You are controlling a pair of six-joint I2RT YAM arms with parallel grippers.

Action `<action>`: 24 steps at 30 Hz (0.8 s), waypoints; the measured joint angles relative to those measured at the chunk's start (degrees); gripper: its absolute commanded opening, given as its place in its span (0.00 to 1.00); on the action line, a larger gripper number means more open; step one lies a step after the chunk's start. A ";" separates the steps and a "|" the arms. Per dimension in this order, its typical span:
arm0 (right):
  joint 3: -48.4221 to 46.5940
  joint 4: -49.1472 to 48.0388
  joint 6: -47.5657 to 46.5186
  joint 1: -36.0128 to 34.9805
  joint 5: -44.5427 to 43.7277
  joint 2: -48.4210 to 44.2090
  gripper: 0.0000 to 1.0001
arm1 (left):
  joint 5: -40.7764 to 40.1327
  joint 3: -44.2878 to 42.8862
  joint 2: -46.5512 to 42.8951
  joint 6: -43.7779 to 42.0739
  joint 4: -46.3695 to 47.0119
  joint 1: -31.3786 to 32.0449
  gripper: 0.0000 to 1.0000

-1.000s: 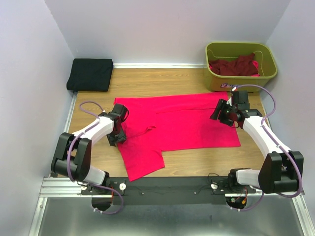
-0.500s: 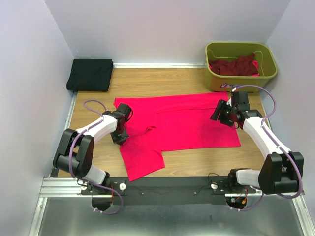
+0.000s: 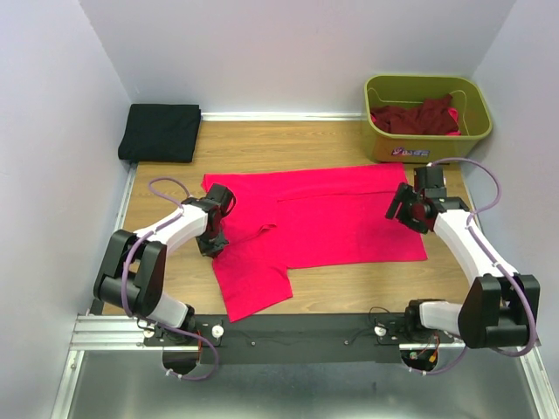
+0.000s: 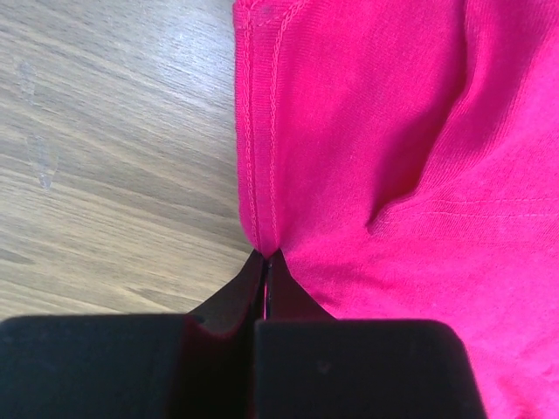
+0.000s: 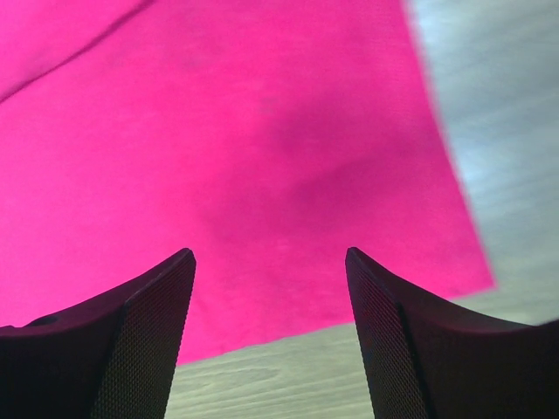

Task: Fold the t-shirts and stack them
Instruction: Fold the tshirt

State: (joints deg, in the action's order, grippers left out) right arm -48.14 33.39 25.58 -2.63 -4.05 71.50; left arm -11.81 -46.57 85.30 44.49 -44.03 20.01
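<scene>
My right gripper is to grasp, as its next step, the near corner (image 3: 424, 258) (image 5: 486, 283) of the bright pink-red t-shirt, on the same side as the olive-green tub.
A bright pink-red t-shirt (image 3: 323, 218) lies spread flat across the wooden table. My left gripper (image 3: 212, 247) is down at the shirt's left hem. In the left wrist view that gripper (image 4: 265, 255) is shut, with the stitched hem of the t-shirt (image 4: 393, 131) pinched between its tips. My right gripper (image 3: 403, 209) hovers open over the shirt's right part. In the right wrist view the right gripper (image 5: 269, 255) frames the t-shirt's (image 5: 262, 131) near right corner with nothing between its fingers. A folded black t-shirt (image 3: 161, 132) rests at the back left.
An olive-green tub (image 3: 476, 131) stands at the back right and holds crumpled dark maroon t-shirts (image 3: 417, 118). Bare wood (image 3: 262, 144) shows behind the pink shirt. Walls close in the table on the left, back and right.
My left gripper has closed on the pink shirt's left hem. My right gripper has shifted right toward the shirt's right edge and opened wider.
</scene>
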 measured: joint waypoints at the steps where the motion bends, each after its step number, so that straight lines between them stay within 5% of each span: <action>1: 0.11 0.50 0.46 0.61 -0.96 -0.13 0.77 | 0.02 0.07 -0.09 -0.26 0.02 0.00 0.00; 13: 5.68 3.56 3.91 15.34 -2.34 1.27 0.72 | 0.37 0.83 -1.73 -4.00 0.98 -0.44 0.00; 24: 6.84 5.44 7.21 19.61 -1.31 4.74 0.59 | 0.94 1.07 -2.64 -6.49 1.90 -0.87 0.00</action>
State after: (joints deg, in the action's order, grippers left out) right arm -41.30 38.83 32.80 16.97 -5.37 76.25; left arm -10.87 -45.50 82.65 38.00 -42.13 19.14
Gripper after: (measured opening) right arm 0.635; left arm 0.011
